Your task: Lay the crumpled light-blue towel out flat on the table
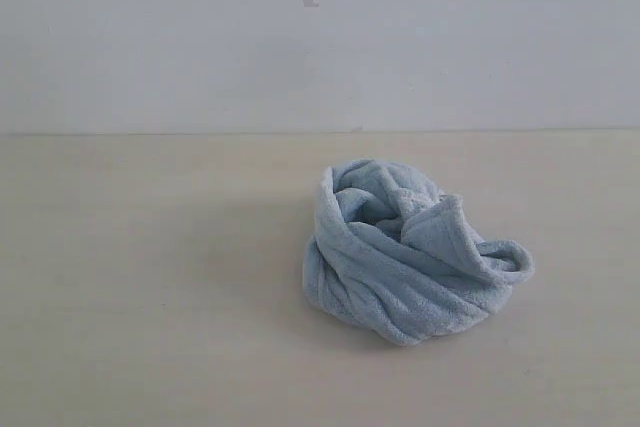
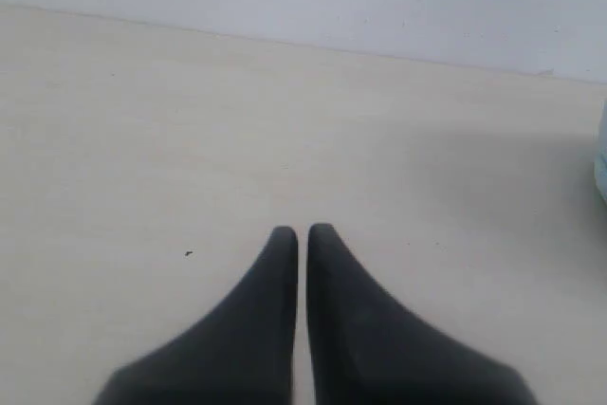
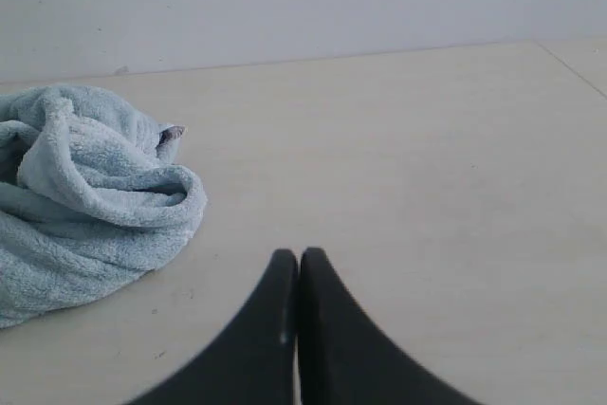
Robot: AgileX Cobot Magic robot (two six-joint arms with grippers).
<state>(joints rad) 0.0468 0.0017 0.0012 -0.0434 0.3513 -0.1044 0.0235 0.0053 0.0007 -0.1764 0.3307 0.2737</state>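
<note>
Next, my right gripper will go to the light-blue towel's raised pointed fold (image 1: pixel 452 215) (image 3: pixel 59 122), beside its curled loop, and close there.
The light-blue towel (image 1: pixel 410 252) lies crumpled in a twisted heap on the beige table (image 1: pixel 150 277), right of the middle. Neither arm shows in the exterior view. In the right wrist view the towel (image 3: pixel 81 201) is bunched up off to one side of my right gripper (image 3: pixel 299 255), which is shut with nothing in it and hangs over bare table. A small tag (image 3: pixel 171 136) peeks from the heap's edge. My left gripper (image 2: pixel 303 231) is shut and empty above bare table (image 2: pixel 190 139); only a sliver of the towel (image 2: pixel 601 163) shows at that frame's edge.
A white-grey wall (image 1: pixel 320 37) stands along the table's far edge. Bare tabletop stretches to the left of the towel and in front of it. A table edge or seam (image 3: pixel 574 68) shows in the right wrist view.
</note>
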